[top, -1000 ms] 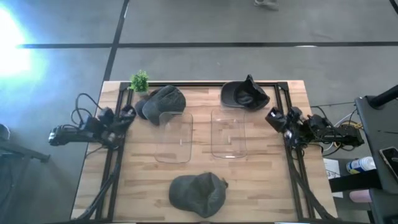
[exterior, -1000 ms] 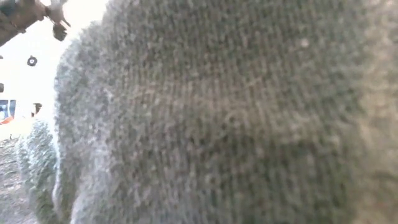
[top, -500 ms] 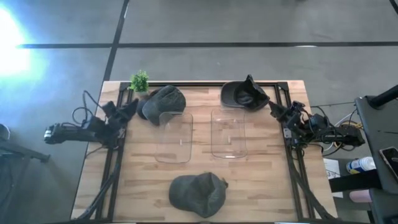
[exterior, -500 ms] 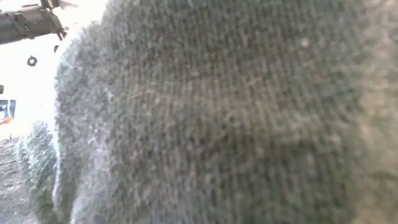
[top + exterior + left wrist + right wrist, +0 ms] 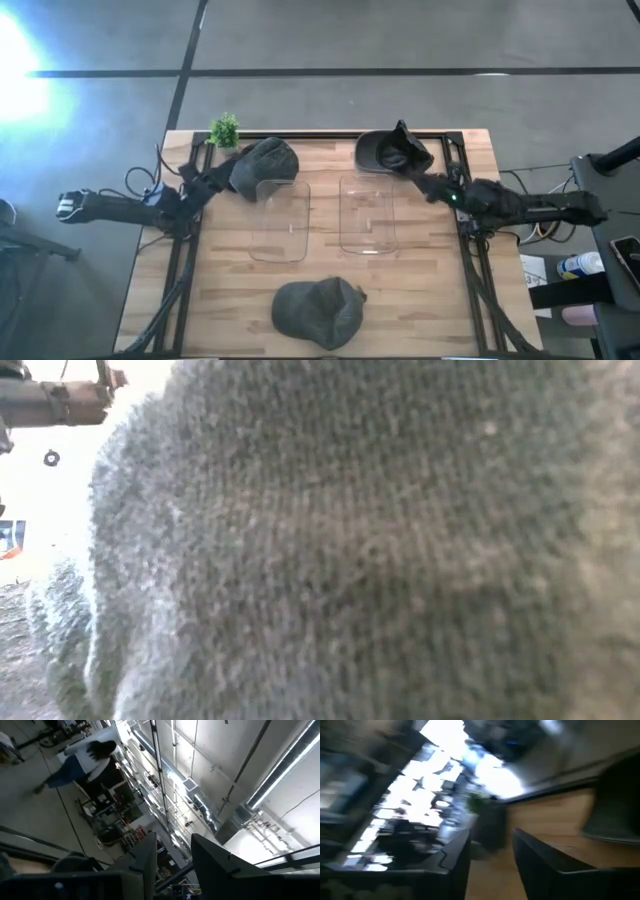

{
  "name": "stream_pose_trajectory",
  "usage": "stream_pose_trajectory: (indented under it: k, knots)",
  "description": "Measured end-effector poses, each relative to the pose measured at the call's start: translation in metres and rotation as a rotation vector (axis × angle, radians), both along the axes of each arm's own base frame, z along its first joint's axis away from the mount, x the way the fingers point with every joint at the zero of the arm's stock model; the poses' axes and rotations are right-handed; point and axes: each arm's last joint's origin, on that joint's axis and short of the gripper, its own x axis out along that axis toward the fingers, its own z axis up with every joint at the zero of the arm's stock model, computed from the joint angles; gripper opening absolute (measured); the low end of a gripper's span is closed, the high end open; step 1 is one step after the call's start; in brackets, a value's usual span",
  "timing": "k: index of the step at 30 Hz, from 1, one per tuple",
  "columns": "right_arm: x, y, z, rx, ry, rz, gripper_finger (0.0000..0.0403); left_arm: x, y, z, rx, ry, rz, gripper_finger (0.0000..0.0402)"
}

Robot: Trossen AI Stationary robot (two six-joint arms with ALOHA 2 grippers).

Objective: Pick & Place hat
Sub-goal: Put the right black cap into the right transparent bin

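Note:
My right gripper should next move to the black cap's rim point(image 5: 406, 157) next to its back strap and close there.
Three hats lie on the wooden table point(image 5: 430, 290). A grey hat point(image 5: 264, 163) rests at the far left, a black cap point(image 5: 393, 152) at the far right, and a grey cap point(image 5: 318, 311) near the front edge, where it fills the low view point(image 5: 360, 550). My left gripper point(image 5: 218, 180) hangs just left of the grey hat; its wrist view shows it open point(image 5: 174, 865), tipped up at the ceiling, with nothing between its fingers. My right gripper point(image 5: 424, 186) hangs just in front of the black cap point(image 5: 615, 800), open point(image 5: 492, 855) and empty.
Two clear plastic trays point(image 5: 279, 220) point(image 5: 367, 214) lie side by side at the table's middle. A small green plant point(image 5: 224, 130) stands at the far left corner. Black frame rails run along the table's left point(image 5: 185, 270) and right point(image 5: 475, 280) sides. A person shows in the room point(image 5: 82, 762).
Both arms have stretched out from the table's sides. My left gripper has gone toward the right and far edge, up to the grey hat. My right gripper has gone toward the left, up to the black cap. The hats have stayed where they were.

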Motion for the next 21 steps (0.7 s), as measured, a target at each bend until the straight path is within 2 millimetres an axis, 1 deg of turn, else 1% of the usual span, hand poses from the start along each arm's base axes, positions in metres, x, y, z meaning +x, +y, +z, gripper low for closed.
stream_pose_trajectory:
  k: [2,5,8,10,13,15,18,21]
  knots:
    - [0.0,-0.004,0.011,0.078,0.179,-0.112,0.0177,0.003,0.0,0.014,0.04,0.052,0.021,0.0115]
    - [-0.005,-0.012,0.025,0.251,0.397,-0.305,0.021,0.009,0.0,0.041,0.122,0.204,0.051,0.0115]
    - [-0.003,-0.019,0.035,0.366,0.591,-0.425,0.0226,0.016,0.001,0.063,0.159,0.445,0.05,0.0115]
    - [0.009,-0.027,0.037,0.421,0.661,-0.44,0.0232,0.019,0.003,0.073,0.168,0.611,0.03,0.0115]
    - [0.028,-0.045,0.031,0.483,0.772,-0.421,0.0235,0.028,0.006,0.089,0.176,0.758,-0.024,0.0115]
    - [0.036,-0.061,0.02,0.557,0.843,-0.435,0.0235,0.036,0.01,0.098,0.201,0.814,-0.066,0.0115]
    - [0.038,-0.08,0.006,0.697,0.91,-0.42,0.0233,0.048,0.018,0.109,0.234,0.885,-0.084,0.0115]
    - [0.039,-0.09,-0.003,0.761,0.941,-0.421,0.0233,0.057,0.027,0.112,0.251,0.984,-0.08,0.0115]
